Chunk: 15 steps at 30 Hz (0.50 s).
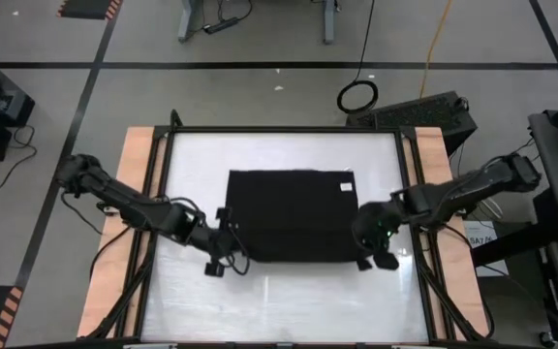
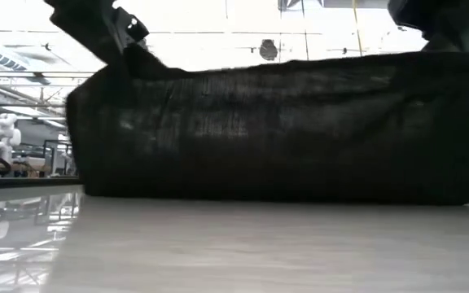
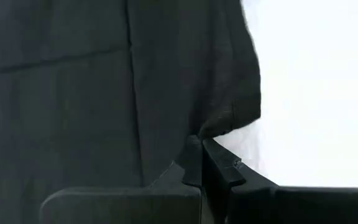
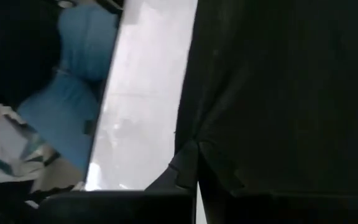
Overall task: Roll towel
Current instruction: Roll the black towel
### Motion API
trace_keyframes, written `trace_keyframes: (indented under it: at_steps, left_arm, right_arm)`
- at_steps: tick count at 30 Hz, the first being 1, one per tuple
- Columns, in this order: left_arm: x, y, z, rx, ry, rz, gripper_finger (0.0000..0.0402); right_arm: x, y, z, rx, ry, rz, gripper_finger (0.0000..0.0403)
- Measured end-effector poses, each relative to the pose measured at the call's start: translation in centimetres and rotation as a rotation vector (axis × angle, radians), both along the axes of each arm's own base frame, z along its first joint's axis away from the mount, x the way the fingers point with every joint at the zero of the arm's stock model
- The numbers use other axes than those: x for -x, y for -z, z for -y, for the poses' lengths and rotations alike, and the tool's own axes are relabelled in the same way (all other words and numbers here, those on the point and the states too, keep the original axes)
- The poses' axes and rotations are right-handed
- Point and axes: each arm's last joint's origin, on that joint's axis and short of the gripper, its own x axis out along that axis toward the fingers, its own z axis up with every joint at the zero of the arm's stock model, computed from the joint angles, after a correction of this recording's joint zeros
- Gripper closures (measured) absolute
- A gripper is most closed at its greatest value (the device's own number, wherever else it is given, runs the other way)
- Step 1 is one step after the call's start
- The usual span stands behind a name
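Observation:
I should release the towel's corner from my left gripper near the towel's far edge (image 1: 254, 191), at the end away from the tag.
The black towel (image 1: 294, 215) lies on the white tabletop (image 1: 289, 301), with a small white tag (image 1: 347, 186) near its far right corner. In the low view its near edge (image 2: 275, 130) stands raised off the table as a long hump. My left gripper (image 1: 229, 244) is shut at the towel's near left corner. My right gripper (image 1: 371, 247) is shut at its near right corner. Both arms reach in from the table's sides. My left gripper pinches the towel's near left corner (image 3: 219, 124) between its two fingers, at an edge of the cloth. It comes from the table's left and slants down. The corner is raised; the rest lies on the table. My right gripper pinches the towel's near right corner (image 4: 211, 142) between its two fingers, at the cloth's edge. It comes from the table's right and slants down. The corner is raised, and the cloth beyond it lies on the table.
Wooden boards (image 1: 139, 194) and a black frame run along the table's left and right sides. Bare white tabletop lies between the towel and the near edge. Something blue (image 4: 79, 93) shows beyond the table's edge in the right wrist view.

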Motion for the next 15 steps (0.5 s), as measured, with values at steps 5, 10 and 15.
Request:
trace_keyframes:
  at_steps: [5, 10, 15]
  left_arm:
    - [-0.3, 2.1, 1.8, 0.085, 0.053, -0.038, 0.0402]
    - [-0.7, 3.7, 3.0, 0.140, 0.111, -0.088, 0.0402]
    - [-0.9, 3.9, 3.3, 0.148, 0.128, -0.089, 0.0402]
  right_arm:
    - [-0.4, 0.0, -2.3, -0.037, -0.028, 0.044, 0.0403]
    - [-0.4, 0.1, -4.6, -0.106, -0.048, 0.037, 0.0403]
    - [-0.2, 0.7, -5.8, -0.114, -0.055, -0.022, 0.0403]
